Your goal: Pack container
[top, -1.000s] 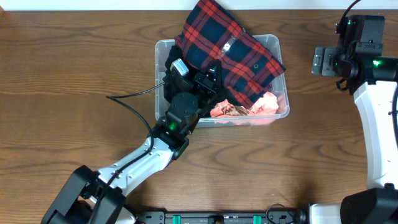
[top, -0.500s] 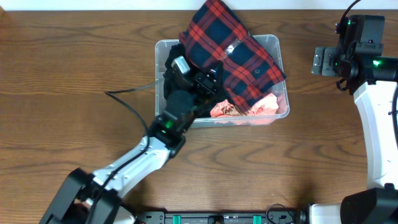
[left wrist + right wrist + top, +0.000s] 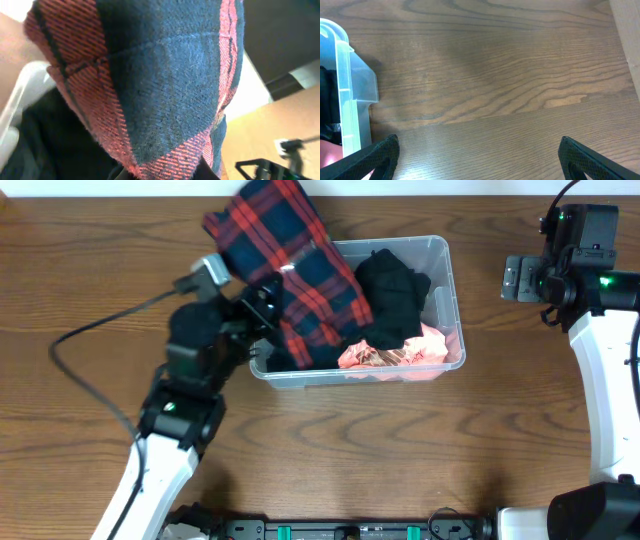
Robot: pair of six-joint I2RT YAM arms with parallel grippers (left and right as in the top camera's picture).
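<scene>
The plaid shirt, now hanging over the container's end, will be released by my left gripper on top of the black garment (image 3: 362, 302) inside the clear plastic container.
The clear plastic container (image 3: 444, 278) sits at the table's middle back. A black garment (image 3: 392, 292) and a pink one (image 3: 405, 352) lie inside it. A red and navy plaid shirt (image 3: 295, 275) hangs over the container's left end, lifted off to the left. My left gripper (image 3: 262, 308) is shut on the plaid shirt, which fills the left wrist view (image 3: 150, 80). My right gripper (image 3: 479, 155) is open and empty over bare table to the right of the container, whose corner shows in the right wrist view (image 3: 350, 95).
The table's far edge runs just behind the container. The left arm's black cable (image 3: 95, 345) loops over the table at the left. The right arm (image 3: 605, 350) stands along the right edge.
My left gripper has pulled up and left out of the container, dragging the plaid shirt with it. The black garment underneath is now uncovered. The right arm has not moved.
</scene>
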